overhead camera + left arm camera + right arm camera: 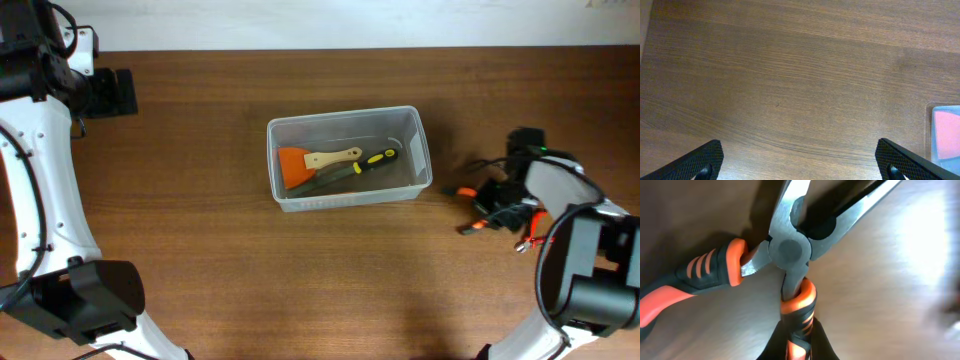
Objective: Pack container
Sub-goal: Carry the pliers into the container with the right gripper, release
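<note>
I need to set the orange-and-black pliers inside the container (366, 189), just in front of the black-and-yellow-handled tool, using my right gripper.
The clear plastic container (349, 158) sits mid-table and holds an orange scraper with a wooden handle (312, 161) and a black-and-yellow-handled tool (368, 163). Its corner shows at the right edge of the left wrist view (944, 135). My right gripper (505, 208) is at the right of the table, shut on one handle of orange-and-black pliers (790, 250); the fingers (799, 340) pinch that handle, and the pliers' jaws are spread open. My left gripper (800, 167) is open and empty over bare wood at the far left (110, 92).
The wooden table (250, 270) stretches all round the container. A pale wall edge (350, 25) runs along the far side. The left arm's base (80, 300) stands at the front left, the right arm's base (590, 290) at the front right.
</note>
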Motion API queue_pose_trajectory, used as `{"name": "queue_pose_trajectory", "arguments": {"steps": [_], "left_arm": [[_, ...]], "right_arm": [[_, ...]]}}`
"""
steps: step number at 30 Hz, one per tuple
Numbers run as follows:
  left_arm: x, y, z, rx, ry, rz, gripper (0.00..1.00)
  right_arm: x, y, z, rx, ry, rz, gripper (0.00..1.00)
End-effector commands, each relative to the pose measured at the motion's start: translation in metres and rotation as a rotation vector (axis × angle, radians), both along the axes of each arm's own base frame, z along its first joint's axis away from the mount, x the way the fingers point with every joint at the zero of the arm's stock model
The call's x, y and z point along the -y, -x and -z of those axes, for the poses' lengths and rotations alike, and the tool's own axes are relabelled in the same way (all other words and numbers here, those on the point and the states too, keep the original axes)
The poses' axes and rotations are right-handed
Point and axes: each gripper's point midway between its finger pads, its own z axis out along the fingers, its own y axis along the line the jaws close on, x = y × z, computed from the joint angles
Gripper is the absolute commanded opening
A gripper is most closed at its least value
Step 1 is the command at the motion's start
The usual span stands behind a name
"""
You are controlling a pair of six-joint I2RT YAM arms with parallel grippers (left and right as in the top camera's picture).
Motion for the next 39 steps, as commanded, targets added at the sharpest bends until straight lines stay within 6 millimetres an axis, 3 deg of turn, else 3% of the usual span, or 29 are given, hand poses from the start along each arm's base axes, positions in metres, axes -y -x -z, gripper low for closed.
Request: {"name": "queue_pose_trajectory", "arguments": {"steps": [1, 4, 8, 12, 16, 20, 25, 33, 39], "left_arm": [[0.001, 0.0, 0.002, 0.0, 0.02, -0.007, 0.99], [0.001, 0.0, 0.002, -0.001, 0.02, -0.007, 0.99], [0.001, 0.0, 0.002, 0.0, 0.02, -0.007, 0.99], [0.001, 0.0, 0.002, 0.0, 0.02, -0.007, 0.99], [0.001, 0.0, 0.002, 0.0, 0.02, -0.007, 0.99], [0.001, 0.0, 0.002, 0.0, 0.02, -0.007, 0.99], [0.001, 0.0, 0.002, 0.0, 0.02, -0.007, 0.99], [0.001, 0.0, 0.002, 0.0, 0.02, -0.007, 0.99], [0.001, 0.0, 0.002, 0.0, 0.02, -0.007, 0.99]], "right_arm": [[0.034, -0.003, -0.034, 0.074, 0.115, 0.008, 0.04], [0.032, -0.023, -0.08, 0.229, 0.132, -0.066, 0.04], [0.0, -0.053, -0.149, 0.482, 0.138, -0.301, 0.04], [-0.053, -0.071, -0.212, 0.694, 0.179, -0.63, 0.04], [-0.117, -0.074, -0.241, 0.822, 0.191, -0.973, 0.04], [-0.173, -0.072, -0.235, 0.846, 0.201, -1.271, 0.04], [-0.217, -0.073, -0.21, 0.821, 0.204, -1.537, 0.04], [-0.238, -0.097, -0.172, 0.799, 0.184, -1.584, 0.04], [-0.249, -0.111, -0.147, 0.813, 0.31, -1.988, 0.04]]}}
